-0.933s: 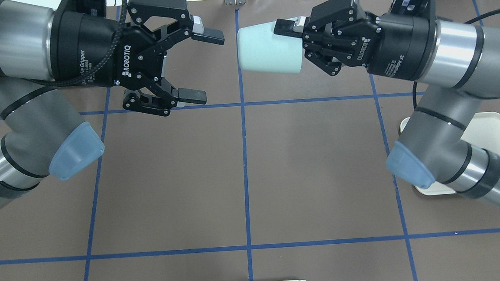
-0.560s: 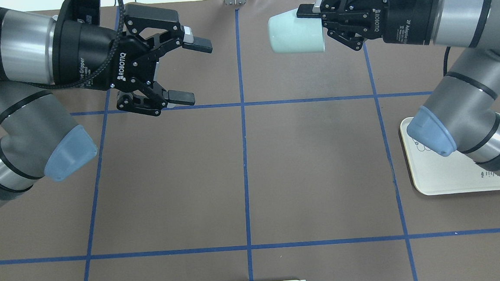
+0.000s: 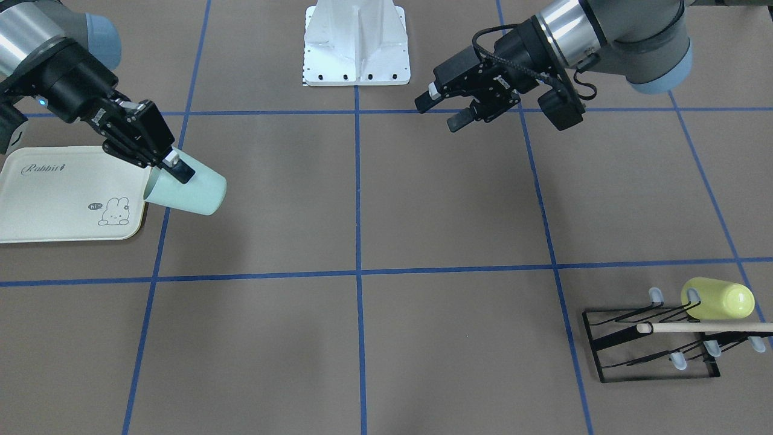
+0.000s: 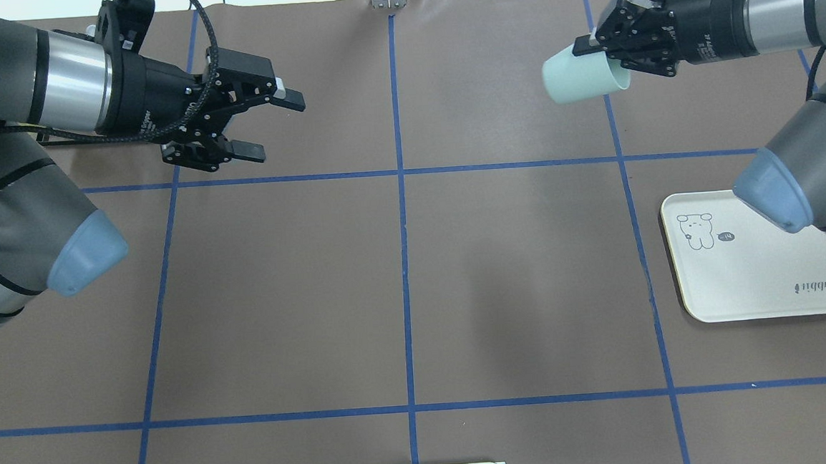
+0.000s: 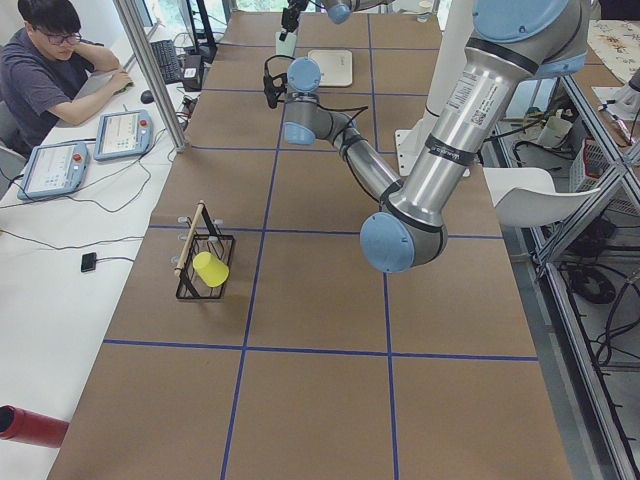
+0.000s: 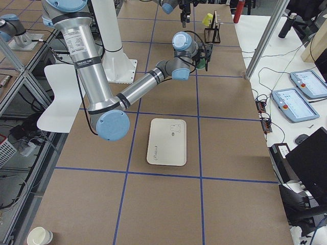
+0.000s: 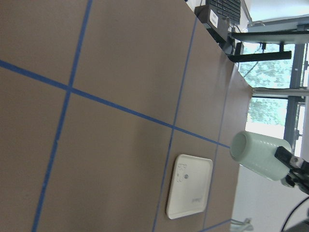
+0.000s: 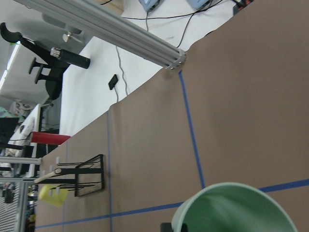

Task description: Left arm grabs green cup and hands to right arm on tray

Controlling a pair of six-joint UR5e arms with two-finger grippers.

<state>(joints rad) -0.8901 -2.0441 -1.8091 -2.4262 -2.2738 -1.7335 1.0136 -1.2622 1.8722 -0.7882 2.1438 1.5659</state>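
The green cup is to go on the cream tray [image 3: 86, 187] between the lettering and the rabbit drawing. I need to release it there with my right gripper.
The pale mint-green cup [image 4: 579, 77] hangs on its side in the air, mouth towards the right arm. My right gripper [image 4: 599, 55] is shut on its rim, one finger inside the cup. In the front-facing view the cup [image 3: 187, 190] sits beside the near corner of the cream tray [image 3: 54, 199], held by the right gripper [image 3: 175, 169]. The tray [image 4: 767, 275] lies flat on the table's right side with nothing on it. My left gripper [image 4: 274, 126] is open and empty at the far left, well apart from the cup; it also shows in the front-facing view [image 3: 439, 113].
A black wire cup rack [image 3: 652, 344] with a wooden bar holds a yellow-green cup [image 3: 718, 300] near the operators' edge on the left arm's side. The white robot base plate [image 3: 356, 42] is at the table's middle edge. An operator [image 5: 50, 60] sits beyond the table.
The right arm has carried the green cup to the right, away from the table's middle line and towards the tray side. The left gripper has drawn back to the left, still open.
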